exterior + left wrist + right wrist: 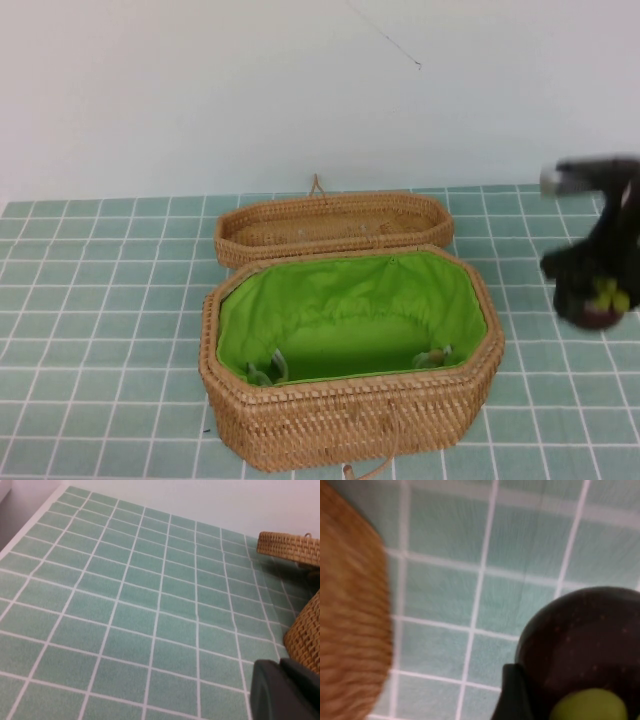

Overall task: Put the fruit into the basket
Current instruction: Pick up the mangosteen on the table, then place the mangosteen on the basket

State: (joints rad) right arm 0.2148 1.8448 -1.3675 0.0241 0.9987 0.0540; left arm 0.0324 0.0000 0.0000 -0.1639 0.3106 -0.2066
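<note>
My right gripper is going to release the fruit onto the basket's green bottom between the cords (378, 343), at the spot closer to my right gripper's side.
The basket (340, 410) stands open at the table's middle front and its green lining (350, 310) holds nothing. Its woven lid (335, 225) lies flat behind it. My right gripper (600, 290) hangs above the tiles to the right of the basket, shut on the fruit (598, 318), a dark purple mangosteen with green lobes. In the right wrist view the fruit (580, 635) fills the corner beside a dark finger (512, 695), and the basket wall (350, 620) is blurred. My left gripper (287, 690) is out of the high view; in its wrist view it hangs high above the tiles, empty, its fingers together.
The green tiled table (100, 300) has free room left of the basket. A white wall (300, 90) closes the far side. The lid's edge (290, 547) shows in the left wrist view. A cord loop (316, 184) sticks up behind the lid.
</note>
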